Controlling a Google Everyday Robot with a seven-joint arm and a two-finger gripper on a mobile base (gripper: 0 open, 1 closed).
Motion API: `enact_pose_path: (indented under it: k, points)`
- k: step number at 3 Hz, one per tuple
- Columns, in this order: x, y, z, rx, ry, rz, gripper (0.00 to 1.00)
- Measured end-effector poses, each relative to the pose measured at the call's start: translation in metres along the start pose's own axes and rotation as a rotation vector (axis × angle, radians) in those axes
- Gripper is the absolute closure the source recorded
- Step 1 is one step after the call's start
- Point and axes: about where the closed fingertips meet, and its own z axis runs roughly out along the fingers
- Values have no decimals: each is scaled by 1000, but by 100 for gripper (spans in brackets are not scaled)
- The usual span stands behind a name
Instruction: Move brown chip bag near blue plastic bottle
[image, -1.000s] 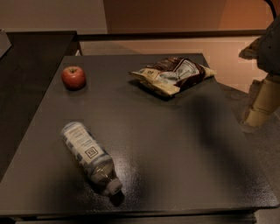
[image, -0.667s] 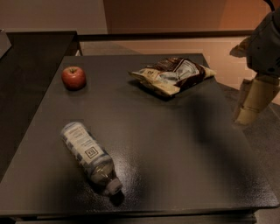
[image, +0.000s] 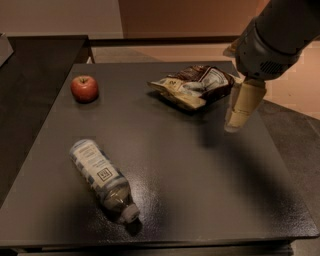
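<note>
The brown chip bag has a crinkled middle (image: 198, 83) between the bag's ends, and my gripper needs to take hold of it next.
The brown chip bag (image: 192, 85) lies flat at the far middle-right of the dark table (image: 200, 190), crinkled, dark brown and cream. The blue plastic bottle (image: 101, 176) lies on its side at the near left, cap toward the front edge, label with a small dark square logo facing up. My gripper (image: 236, 120) hangs from the grey arm (image: 272, 35) at the upper right. It hovers above the table just right of the bag's near right end and holds nothing.
A red apple (image: 84, 88) stands at the far left of the table. A dark counter (image: 30, 65) adjoins the table's left side. The table's right edge lies close below the arm, with tan floor (image: 295, 90) beyond.
The arm and gripper have moved left and inward from the table's right edge to beside the chip bag. The bag, bottle and apple have not moved.
</note>
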Motion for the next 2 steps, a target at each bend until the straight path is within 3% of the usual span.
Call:
enact_pose_path:
  k: [2]
  points:
    - [-48,-42,42,60,-94,-40,0]
